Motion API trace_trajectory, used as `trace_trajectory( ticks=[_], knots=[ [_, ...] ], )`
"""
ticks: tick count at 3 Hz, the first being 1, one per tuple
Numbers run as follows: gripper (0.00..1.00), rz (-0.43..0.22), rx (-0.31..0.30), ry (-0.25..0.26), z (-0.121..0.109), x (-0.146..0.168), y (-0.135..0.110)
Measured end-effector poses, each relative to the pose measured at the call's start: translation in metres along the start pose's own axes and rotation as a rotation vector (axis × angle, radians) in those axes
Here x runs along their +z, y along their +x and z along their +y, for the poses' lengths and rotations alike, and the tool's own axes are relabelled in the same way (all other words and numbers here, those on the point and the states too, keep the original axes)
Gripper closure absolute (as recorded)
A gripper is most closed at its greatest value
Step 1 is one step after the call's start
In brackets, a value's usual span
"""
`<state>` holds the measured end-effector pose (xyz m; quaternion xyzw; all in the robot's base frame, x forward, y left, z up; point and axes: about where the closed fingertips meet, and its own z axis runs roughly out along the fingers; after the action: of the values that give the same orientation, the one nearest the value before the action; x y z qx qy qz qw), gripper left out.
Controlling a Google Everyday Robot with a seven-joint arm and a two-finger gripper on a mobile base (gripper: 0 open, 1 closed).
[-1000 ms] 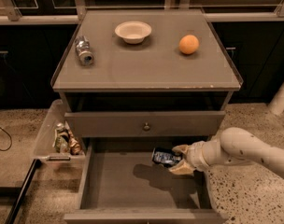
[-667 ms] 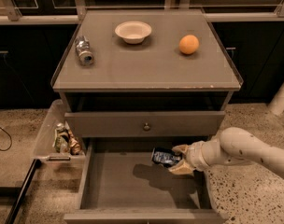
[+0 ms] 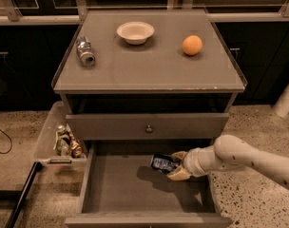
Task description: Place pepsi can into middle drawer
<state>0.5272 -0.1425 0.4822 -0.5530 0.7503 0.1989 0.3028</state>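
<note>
My gripper is going to let go of the pepsi can on the drawer's bare bottom, near the centre [image 3: 158, 173] and a little toward the back. The can is still held well above that bottom now, so it needs to be lowered first.
The pepsi can [image 3: 164, 164] is a small dark blue can, lying sideways in my gripper [image 3: 175, 166]. The gripper is shut on it and holds it well above the floor of the middle drawer [image 3: 130, 184], near the back right. The drawer is pulled out wide and its flat floor is bare. My white arm [image 3: 244, 158] reaches in from the right over the drawer's right wall.
The cabinet top [image 3: 149, 65] carries a silver-grey can [image 3: 85, 52] lying at the left, a white bowl [image 3: 135, 32] at the back and an orange [image 3: 192, 45] at the right. A shut drawer front with a knob [image 3: 148, 128] sits above. A clear plastic bin [image 3: 63, 141] of small items hangs at the left.
</note>
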Motion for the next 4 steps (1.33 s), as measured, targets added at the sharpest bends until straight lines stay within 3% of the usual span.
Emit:
trace_trajectory(
  ticks=[2,4],
  knots=[
    [1.00,-0.060,0.005,0.029,-0.011,0.042,0.023],
    [1.00,-0.059,0.007,0.026,-0.006,0.081,0.042]
  ],
)
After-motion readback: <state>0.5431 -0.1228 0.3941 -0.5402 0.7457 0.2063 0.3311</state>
